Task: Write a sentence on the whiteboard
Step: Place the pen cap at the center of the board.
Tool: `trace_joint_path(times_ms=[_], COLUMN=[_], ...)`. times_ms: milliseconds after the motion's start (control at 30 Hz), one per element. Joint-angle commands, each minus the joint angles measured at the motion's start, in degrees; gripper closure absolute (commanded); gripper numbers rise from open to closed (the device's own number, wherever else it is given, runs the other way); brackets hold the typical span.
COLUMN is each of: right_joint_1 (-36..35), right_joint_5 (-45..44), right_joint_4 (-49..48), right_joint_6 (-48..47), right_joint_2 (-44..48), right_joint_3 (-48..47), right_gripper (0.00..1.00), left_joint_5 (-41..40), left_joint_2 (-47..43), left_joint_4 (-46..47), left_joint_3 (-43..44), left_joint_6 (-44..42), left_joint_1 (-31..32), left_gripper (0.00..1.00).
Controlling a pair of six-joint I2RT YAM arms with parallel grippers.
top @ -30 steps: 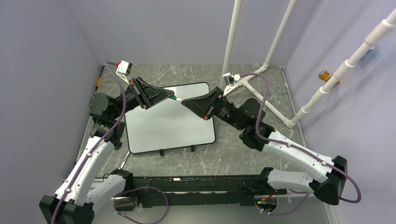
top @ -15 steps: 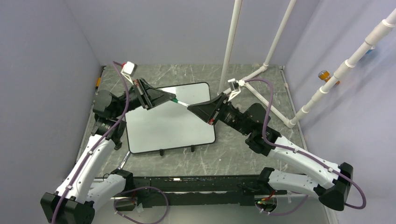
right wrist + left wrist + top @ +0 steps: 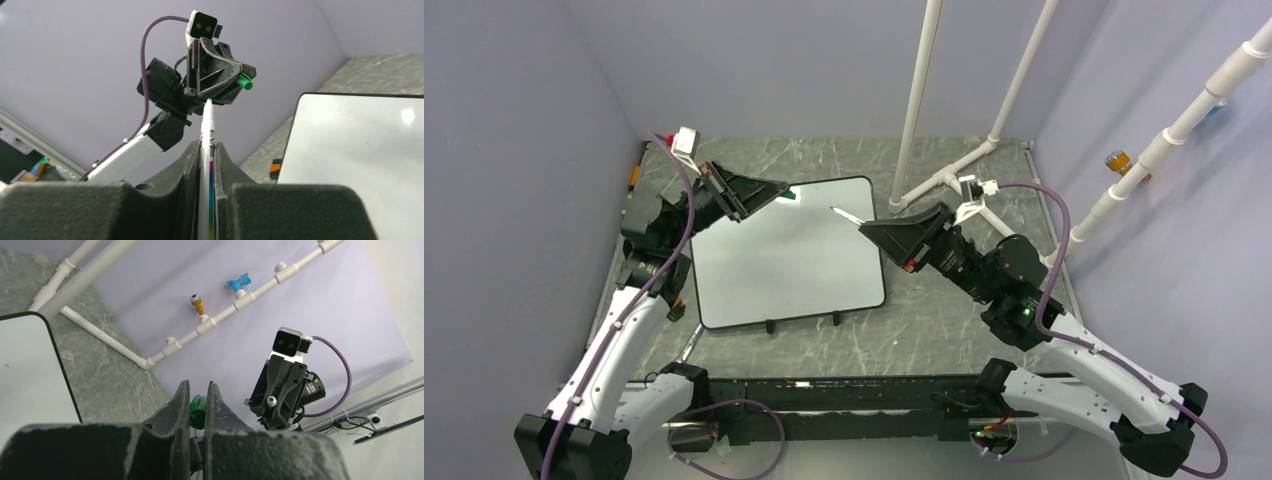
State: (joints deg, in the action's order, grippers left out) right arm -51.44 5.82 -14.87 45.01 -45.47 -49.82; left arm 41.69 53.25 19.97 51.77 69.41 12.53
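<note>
My left gripper needs to put the green cap on the marbled table (image 3: 938,328), beside the near corner of the whiteboard that is closest to my right gripper.
The whiteboard (image 3: 784,265) lies flat on the marbled table, and no sentence shows on its white face. Above its far left corner my left gripper (image 3: 779,192) is shut on a green marker cap (image 3: 791,194). In the left wrist view the cap (image 3: 198,410) sits pinched between the fingers of that gripper (image 3: 197,385). Over the board's far right corner my right gripper (image 3: 869,226) is shut on a white marker (image 3: 846,214). The marker's (image 3: 206,125) uncapped tip points toward the left gripper (image 3: 215,75). A gap separates cap and marker.
A white PVC pipe frame (image 3: 944,180) stands on the table behind the right arm, with an orange fitting (image 3: 1116,160) and a blue fitting (image 3: 237,282) on the right wall's pipe. Two black clips (image 3: 769,326) mark the board's near edge. Purple walls enclose the table.
The two grippers have pulled apart: the green cap came off with the left gripper, and the right gripper drew back to the right with the marker.
</note>
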Motion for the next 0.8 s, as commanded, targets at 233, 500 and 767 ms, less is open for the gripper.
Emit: trace_joint_path(times_ms=[233,500,767], right_joint_1=[0.2,0.2,0.1], right_joint_5=[-13.7,-17.6,-18.7], right_joint_4=[12.9,17.3,20.9], right_joint_6=[-7.5,-10.7,-9.8], right_joint_2=[7.1,9.7,10.6], right_joint_3=[-7.8,-10.9,-12.0], right_gripper=[1.0,1.0,1.0], left_joint_5=[-11.2,-18.3,-20.6], left_joint_2=[6.8,18.9,41.3], left_joint_4=[-8.9,-9.2,-12.4], left_joint_3=[2.0,2.8,14.4], left_joint_6=[-14.8,-23.0,-31.3], left_joint_1=[14.5,29.4,41.6], left_gripper=[1.0,1.0,1.0])
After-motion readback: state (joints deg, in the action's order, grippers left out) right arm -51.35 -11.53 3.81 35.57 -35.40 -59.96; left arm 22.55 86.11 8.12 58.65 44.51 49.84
